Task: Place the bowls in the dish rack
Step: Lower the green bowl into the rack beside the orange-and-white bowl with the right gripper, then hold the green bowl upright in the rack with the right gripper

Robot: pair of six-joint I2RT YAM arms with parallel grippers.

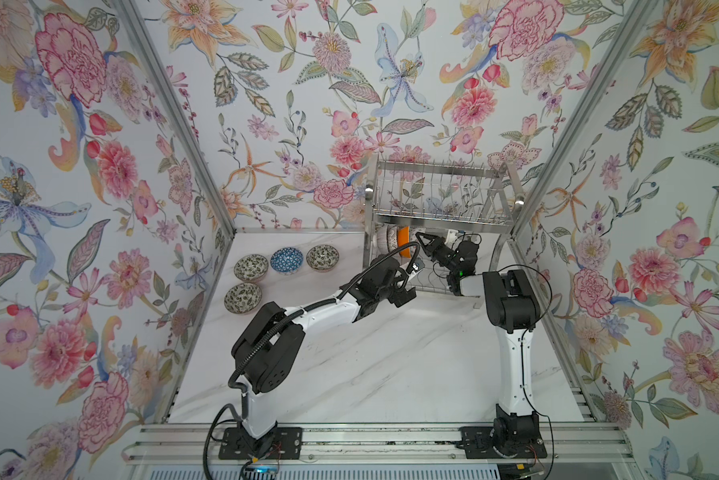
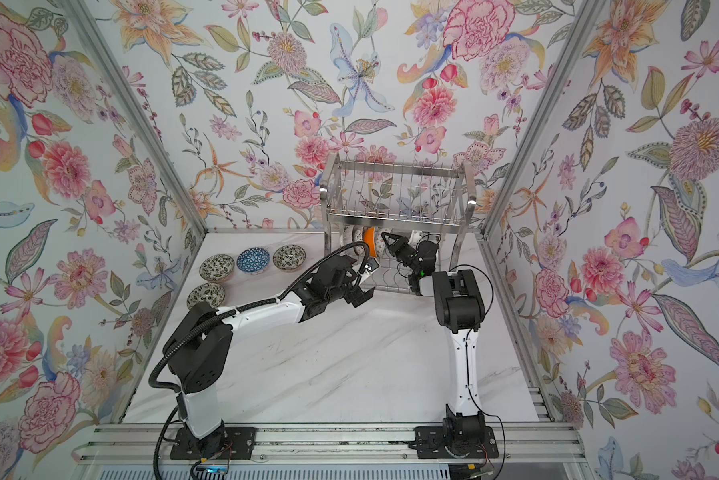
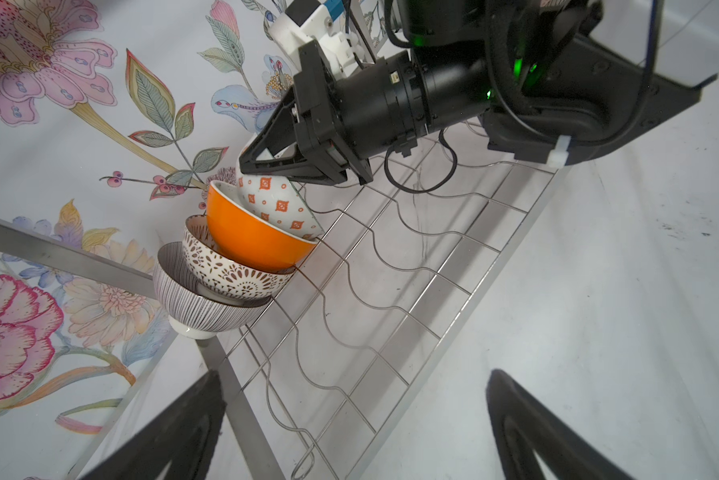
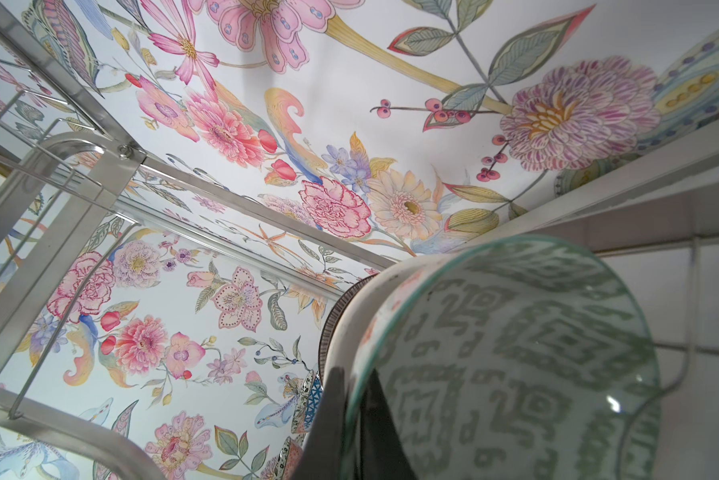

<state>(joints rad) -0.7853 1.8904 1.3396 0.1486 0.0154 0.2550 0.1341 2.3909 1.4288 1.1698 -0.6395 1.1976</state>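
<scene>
My right gripper is to let go of the green-patterned bowl on the lower wire level (image 1: 424, 237) (image 4: 515, 380), beside the orange bowl.
The steel dish rack (image 1: 436, 220) (image 2: 395, 218) stands at the back right. On its lower wire tier (image 3: 391, 266) three bowls lean nested on edge: a striped one (image 3: 191, 295), a brown-patterned one (image 3: 228, 274) and an orange one (image 3: 249, 237). My right gripper (image 1: 422, 240) (image 3: 262, 160) (image 4: 355, 419) is shut on the rim of a fourth bowl (image 3: 278, 203), white with orange diamonds outside and green-patterned inside (image 4: 515, 353), which rests against the orange bowl. My left gripper (image 1: 411, 282) (image 3: 357, 419) hangs open and empty at the tier's front edge. Several more bowls (image 1: 286, 260) (image 2: 253, 259) sit upright on the table at the left.
The floral back and side walls close in tightly around the rack. Its upper tier (image 4: 58, 232) hangs above the right gripper. The white marble table (image 1: 391, 353) spreads between the two arm bases. The loose bowls lie near the left wall.
</scene>
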